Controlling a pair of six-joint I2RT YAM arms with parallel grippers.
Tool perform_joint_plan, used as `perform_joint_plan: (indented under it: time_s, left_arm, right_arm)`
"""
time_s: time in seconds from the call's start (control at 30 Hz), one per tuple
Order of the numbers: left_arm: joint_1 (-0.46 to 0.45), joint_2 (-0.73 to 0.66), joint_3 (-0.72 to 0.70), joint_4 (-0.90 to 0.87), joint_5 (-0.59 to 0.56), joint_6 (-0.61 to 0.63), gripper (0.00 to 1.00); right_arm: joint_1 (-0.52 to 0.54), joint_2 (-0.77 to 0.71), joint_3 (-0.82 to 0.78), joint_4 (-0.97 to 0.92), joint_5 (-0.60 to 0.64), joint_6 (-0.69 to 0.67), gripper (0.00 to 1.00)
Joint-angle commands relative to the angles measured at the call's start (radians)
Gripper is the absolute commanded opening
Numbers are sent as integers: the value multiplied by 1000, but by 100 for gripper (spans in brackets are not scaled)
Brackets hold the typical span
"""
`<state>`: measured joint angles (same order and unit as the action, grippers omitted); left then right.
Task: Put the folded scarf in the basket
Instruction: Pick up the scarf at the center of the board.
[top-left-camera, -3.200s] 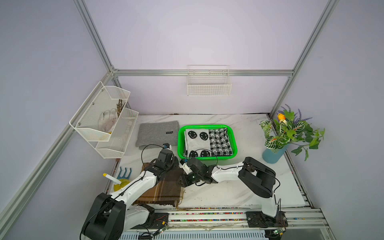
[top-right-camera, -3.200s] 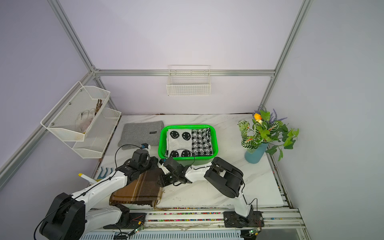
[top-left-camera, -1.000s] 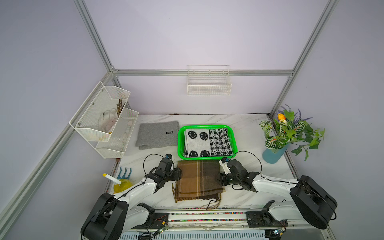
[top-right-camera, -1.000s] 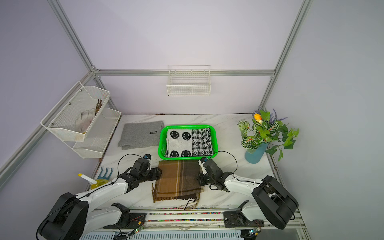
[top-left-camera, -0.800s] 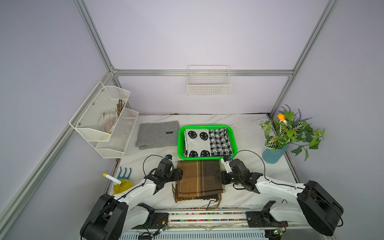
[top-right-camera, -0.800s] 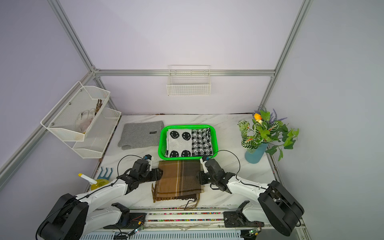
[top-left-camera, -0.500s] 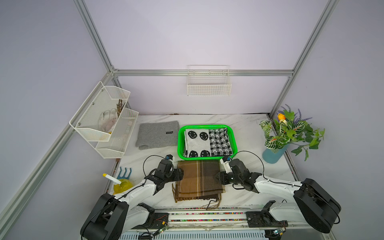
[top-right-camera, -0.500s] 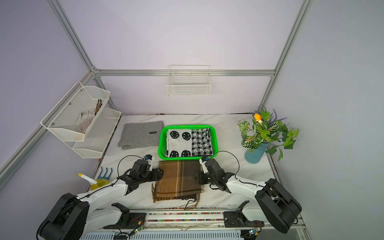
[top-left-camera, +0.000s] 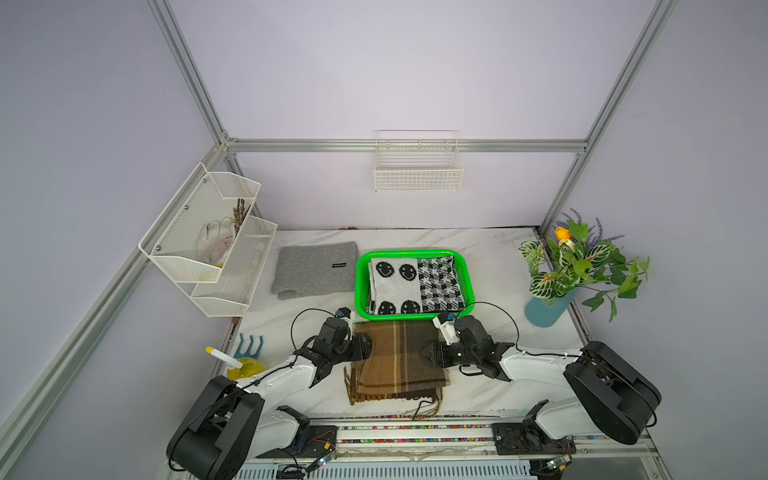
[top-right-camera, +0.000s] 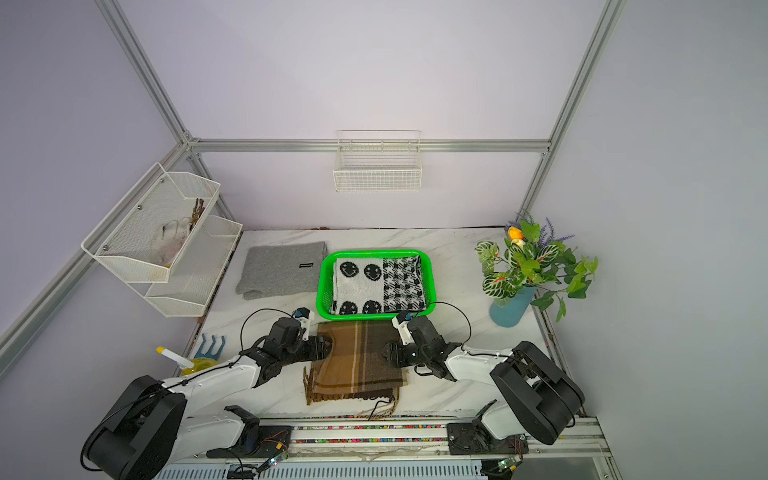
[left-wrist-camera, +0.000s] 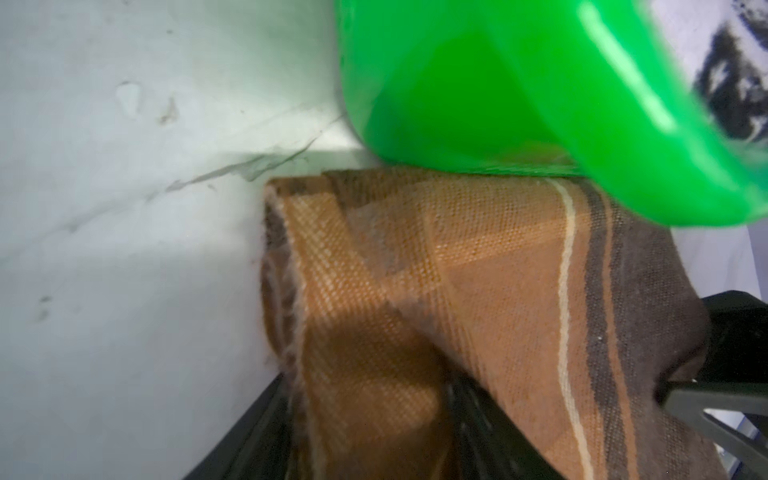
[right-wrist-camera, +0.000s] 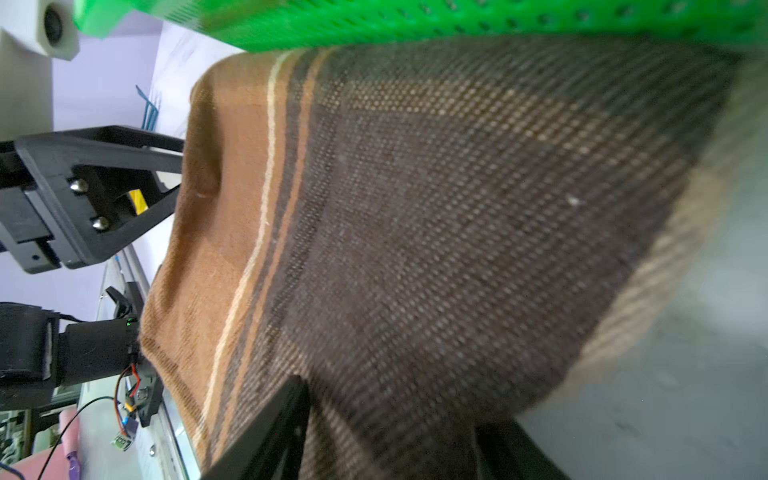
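Observation:
The scarf's dark side edge is between my right gripper's open fingers, so next I close them on the folded layers (top-left-camera: 415, 352) before I lift the scarf.
The folded brown plaid scarf (top-left-camera: 397, 361) (top-right-camera: 357, 361) lies flat on the marble table, its far edge against the green basket (top-left-camera: 360, 282) (top-right-camera: 322, 282). My left gripper (top-left-camera: 368, 348) (top-right-camera: 326, 348) is at the scarf's left edge and my right gripper (top-left-camera: 426, 355) (top-right-camera: 386, 353) at its right edge. Both are open. In the left wrist view the scarf (left-wrist-camera: 457, 270) fills the gap of my left gripper (left-wrist-camera: 365, 390), below the basket (left-wrist-camera: 478, 83). In the right wrist view the scarf (right-wrist-camera: 415, 208) runs between the spread fingers of my right gripper (right-wrist-camera: 395, 407).
A black-and-white patterned cloth (top-left-camera: 415, 282) fills the basket. A grey folded cloth (top-left-camera: 313, 270) lies left of it. A vase of flowers (top-left-camera: 548, 307) stands at the right. A white mesh rack (top-left-camera: 208, 241) hangs left, with a yellow bottle (top-left-camera: 245, 365) and blue tool (top-left-camera: 249, 347) below.
Three seconds ago both arms worked over the scarf at the left front; it now lies folded before the basket. The right arm has swung to the scarf's right side and its jaws have spread.

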<state>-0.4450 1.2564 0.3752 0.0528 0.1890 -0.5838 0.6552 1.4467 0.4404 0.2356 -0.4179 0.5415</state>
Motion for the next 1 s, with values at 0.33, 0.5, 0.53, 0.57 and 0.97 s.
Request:
perform_joint_plan:
  time_s: [0.33, 0.5, 0.53, 0.57, 0.97]
  left_arm:
    - [-31, 7, -17, -58, 48, 0, 40]
    - [-26, -142, -44, -143, -87, -38, 46]
    - [-25, -188, -54, -158, -123, -44, 46]
    - [-24, -227, -68, -157, -149, -52, 48]
    - [-12, -397, -101, -133, -103, -71, 100]
  right_arm:
    - [17, 30, -3, -16, -41, 2, 42]
    - [17, 11, -5, -35, -4, -5, 37]
    - [18, 9, -6, -36, -5, -5, 37]
    - [17, 10, -6, -35, -5, -6, 37]
    - [17, 1, -8, -38, -2, -6, 34]
